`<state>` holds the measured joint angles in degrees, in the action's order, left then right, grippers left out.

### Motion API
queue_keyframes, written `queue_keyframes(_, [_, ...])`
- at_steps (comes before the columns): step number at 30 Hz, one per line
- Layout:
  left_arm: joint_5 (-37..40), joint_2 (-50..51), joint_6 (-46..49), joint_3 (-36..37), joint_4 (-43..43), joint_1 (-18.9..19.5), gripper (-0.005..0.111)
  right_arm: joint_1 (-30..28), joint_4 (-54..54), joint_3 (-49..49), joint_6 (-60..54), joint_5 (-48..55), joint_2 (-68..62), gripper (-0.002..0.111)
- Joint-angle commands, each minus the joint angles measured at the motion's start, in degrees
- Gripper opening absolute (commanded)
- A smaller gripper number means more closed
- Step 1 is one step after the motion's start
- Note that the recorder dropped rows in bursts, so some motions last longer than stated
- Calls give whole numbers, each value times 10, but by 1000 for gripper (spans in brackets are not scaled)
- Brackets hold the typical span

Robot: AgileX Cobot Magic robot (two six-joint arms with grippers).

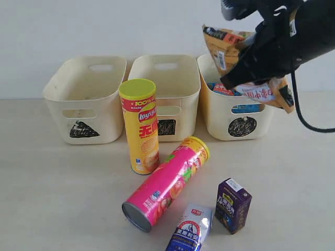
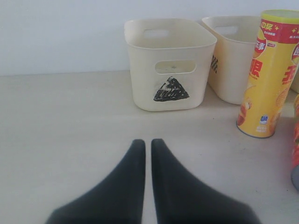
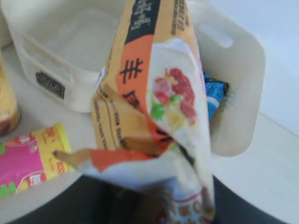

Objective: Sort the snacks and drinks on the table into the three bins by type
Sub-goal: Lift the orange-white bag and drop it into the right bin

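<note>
I will let go of the orange packet with my right gripper in the circle bin (image 1: pixel 215 78), next to the blue packet toward the square bin.
My right gripper (image 1: pixel 256 68) is shut on an orange foil packet (image 1: pixel 225 44) and holds it above the circle bin (image 1: pixel 242 125) at the right; in the right wrist view the packet (image 3: pixel 154 93) fills the middle. A blue packet (image 3: pixel 214 95) lies inside that bin. The yellow chip tube (image 1: pixel 140 125) stands upright in front of the square bin (image 1: pixel 166 126). The pink tube (image 1: pixel 167 183) lies on the table (image 1: pixel 52 198). The purple carton (image 1: pixel 232 205) and the white-and-blue carton (image 1: pixel 190 228) sit near the front. My left gripper (image 2: pixel 145 142) is shut, low over the table before the triangle bin (image 2: pixel 170 88).
The triangle bin (image 1: pixel 84 128) stands at the left of the row, against the white wall. The right arm's black cable (image 1: pixel 306 117) hangs beside the circle bin.
</note>
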<state>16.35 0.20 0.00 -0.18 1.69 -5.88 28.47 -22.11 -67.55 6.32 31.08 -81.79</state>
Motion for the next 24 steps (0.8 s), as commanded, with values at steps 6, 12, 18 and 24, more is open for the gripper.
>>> queue_keyframes(6, [-3,-2,-4,2,3,1,4,-61,-7,-54,59,-147,-73,0])
queue_keyframes(12, [-3,-2,-4,2,3,1,4,-96,-6,-114,94,-193,-154,0])
queue_keyframes(18, [-3,-2,-4,2,3,1,4,-109,-5,-168,113,-214,-239,0])
queue_keyframes(24, [-5,-2,-4,2,3,1,4,-112,-10,-221,123,-224,-306,0])
